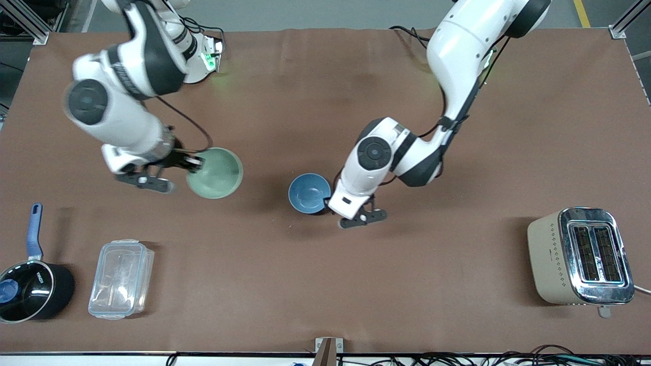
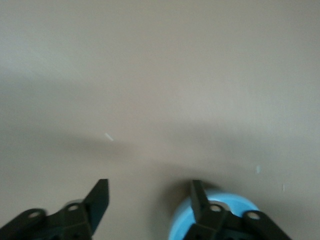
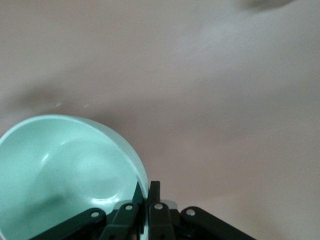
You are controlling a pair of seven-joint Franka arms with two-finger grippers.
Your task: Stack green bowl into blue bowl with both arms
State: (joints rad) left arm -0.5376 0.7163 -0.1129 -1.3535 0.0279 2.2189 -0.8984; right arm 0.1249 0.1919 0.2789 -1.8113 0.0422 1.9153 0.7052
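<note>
Next, I release the green bowl from my right gripper, nested upright inside the blue bowl (image 1: 308,191) beside my left gripper.
My right gripper (image 1: 196,163) is shut on the rim of the pale green bowl (image 1: 216,174) and holds it tilted above the table, toward the right arm's end. In the right wrist view the fingers (image 3: 155,192) pinch the green bowl's (image 3: 65,165) wall, one inside and one outside. The light blue bowl (image 1: 308,193) sits upright on the table near the middle. My left gripper (image 1: 339,211) is low beside it. In the left wrist view it (image 2: 149,197) is open, with one finger at the edge of the blue bowl (image 2: 232,201) and bare table between the fingers.
A black saucepan with a blue handle (image 1: 30,290) and a clear plastic container (image 1: 121,278) stand near the front camera at the right arm's end. A beige toaster (image 1: 580,256) stands near the front camera at the left arm's end.
</note>
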